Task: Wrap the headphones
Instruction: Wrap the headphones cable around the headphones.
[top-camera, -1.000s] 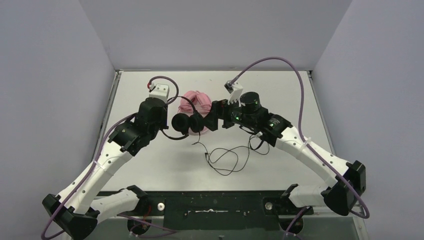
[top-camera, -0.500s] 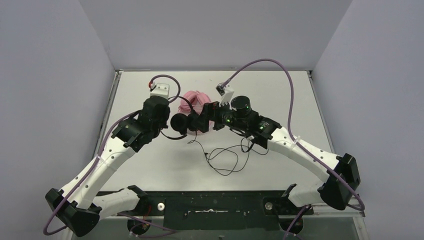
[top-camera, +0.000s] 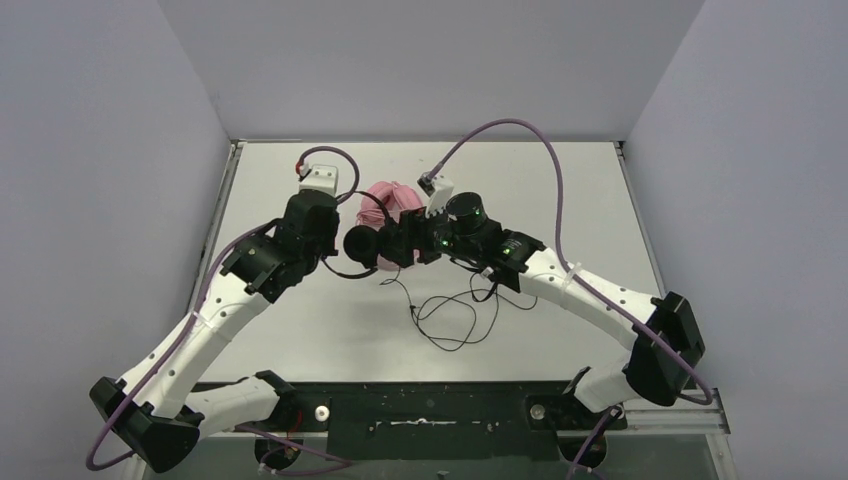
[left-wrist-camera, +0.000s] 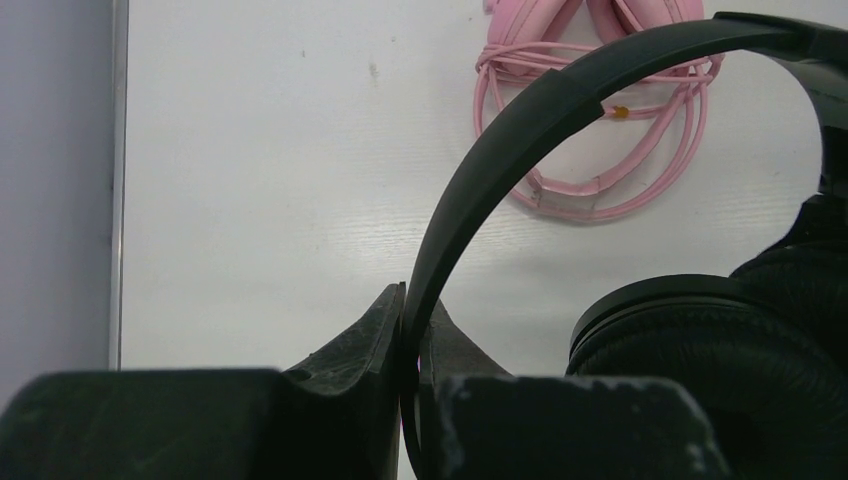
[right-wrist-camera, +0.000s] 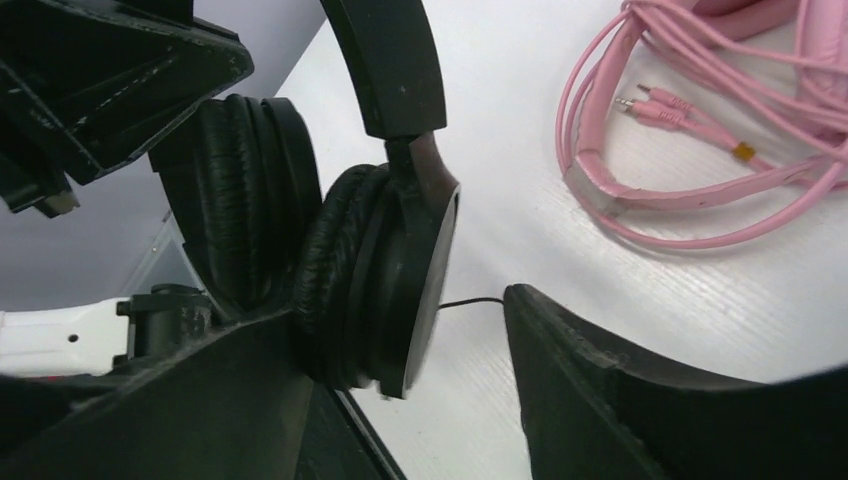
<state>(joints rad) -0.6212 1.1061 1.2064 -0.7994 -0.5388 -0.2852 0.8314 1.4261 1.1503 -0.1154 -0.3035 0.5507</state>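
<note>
The ear cups are tucked close to my left gripper, so my right gripper will hold them while my left gripper takes the headband (left-wrist-camera: 450, 225) at a new angle.
The black headphones (top-camera: 363, 245) hang above the table, and my left gripper (left-wrist-camera: 412, 300) is shut on their thin headband (left-wrist-camera: 520, 130). Both padded ear cups (right-wrist-camera: 380, 270) sit pressed together. My right gripper (right-wrist-camera: 400, 310) is open around them: one finger lies against the pads, the other stands clear of the outer cup. The thin black cable (top-camera: 455, 315) trails in loose loops on the table. The pink headphones (top-camera: 390, 197) lie behind on the table, their cable (right-wrist-camera: 680, 190) coiled around them.
A white table (top-camera: 560, 200) with grey walls on three sides. Purple arm cables (top-camera: 540, 150) arc above the back of the table. The black loops lie between the two forearms, near the front rail (top-camera: 430, 410).
My right gripper moved left onto the black ear cups and its jaws have narrowed. The left gripper and the headband it holds barely moved.
</note>
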